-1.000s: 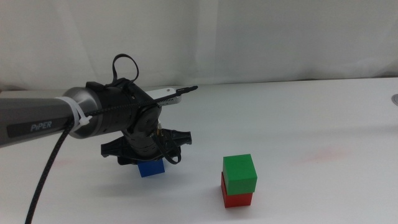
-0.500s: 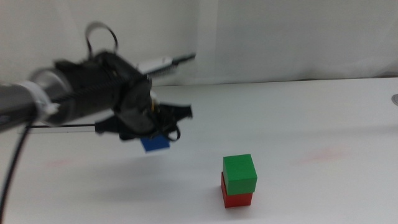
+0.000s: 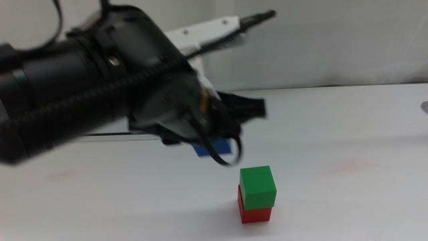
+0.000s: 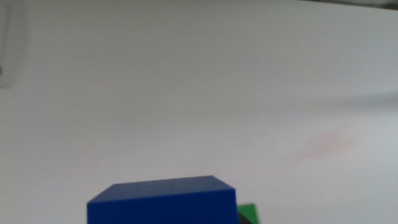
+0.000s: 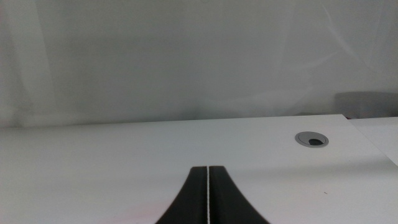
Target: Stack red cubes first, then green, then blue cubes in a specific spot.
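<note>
My left gripper is to let go of the blue cube on top of the green cube [image 3: 258,173] [image 4: 248,214], which will finish the stack above the red cube.
In the middle view the green cube [image 3: 258,185] sits on the red cube [image 3: 255,213] on the white table at the front right. My left gripper [image 3: 215,146] is in the air just left of and above this stack, shut on the blue cube [image 3: 212,147], which peeks out under the dark arm. The left wrist view shows the blue cube [image 4: 163,200] close up and a corner of the green cube [image 4: 248,211] beyond it. The right wrist view shows my right gripper [image 5: 208,193] with jaws closed together and empty, away from the cubes.
A faint pink smudge [image 3: 348,165] marks the table right of the stack. A round grey grommet [image 5: 310,139] sits in the tabletop far right. The left arm's bulky body [image 3: 87,87] fills the left of the middle view.
My left gripper lifted the blue cube off the table and carried it up and to the right, toward the green-on-red stack. The stack has not moved.
</note>
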Robot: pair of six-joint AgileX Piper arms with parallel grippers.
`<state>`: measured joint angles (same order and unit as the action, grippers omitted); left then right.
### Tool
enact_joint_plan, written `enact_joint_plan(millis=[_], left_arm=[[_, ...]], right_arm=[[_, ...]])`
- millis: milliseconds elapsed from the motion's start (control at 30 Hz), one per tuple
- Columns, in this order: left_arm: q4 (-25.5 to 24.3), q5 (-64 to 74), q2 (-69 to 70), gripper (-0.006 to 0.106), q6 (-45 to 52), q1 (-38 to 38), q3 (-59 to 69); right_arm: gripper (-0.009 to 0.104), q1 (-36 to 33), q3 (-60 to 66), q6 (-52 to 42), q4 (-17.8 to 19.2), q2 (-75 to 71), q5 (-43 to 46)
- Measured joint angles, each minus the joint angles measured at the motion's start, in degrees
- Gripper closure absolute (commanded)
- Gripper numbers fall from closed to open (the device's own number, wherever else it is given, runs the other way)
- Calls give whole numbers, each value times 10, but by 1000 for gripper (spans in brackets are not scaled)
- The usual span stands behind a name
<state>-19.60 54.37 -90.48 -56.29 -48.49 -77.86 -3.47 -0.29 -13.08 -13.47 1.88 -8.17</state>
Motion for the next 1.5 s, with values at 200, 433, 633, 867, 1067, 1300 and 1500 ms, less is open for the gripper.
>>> enact_joint_plan(millis=[200, 433, 633, 867, 1067, 1300, 1500], left_arm=[[-1, 7, -4, 103, -87, -69, 0], [-5, 18, -42, 103, -119, -99, -41], [-9, 95, -107, 103, -97, -102, -134], [-19, 140, -156, 103, -88, -126, -180], [-29, 142, -170, 103, -88, -128, -181], [-43, 142, -170, 103, -104, -128, -181], [-41, 144, -182, 103, -108, -122, -181]], right_arm=[[96, 0, 0, -3, 0, 0, 0], [96, 0, 0, -3, 0, 0, 0], [96, 0, 0, -3, 0, 0, 0], [96, 0, 0, -3, 0, 0, 0], [96, 0, 0, -1, 0, 0, 0], [96, 0, 0, -1, 0, 0, 0], [96, 0, 0, -1, 0, 0, 0]])
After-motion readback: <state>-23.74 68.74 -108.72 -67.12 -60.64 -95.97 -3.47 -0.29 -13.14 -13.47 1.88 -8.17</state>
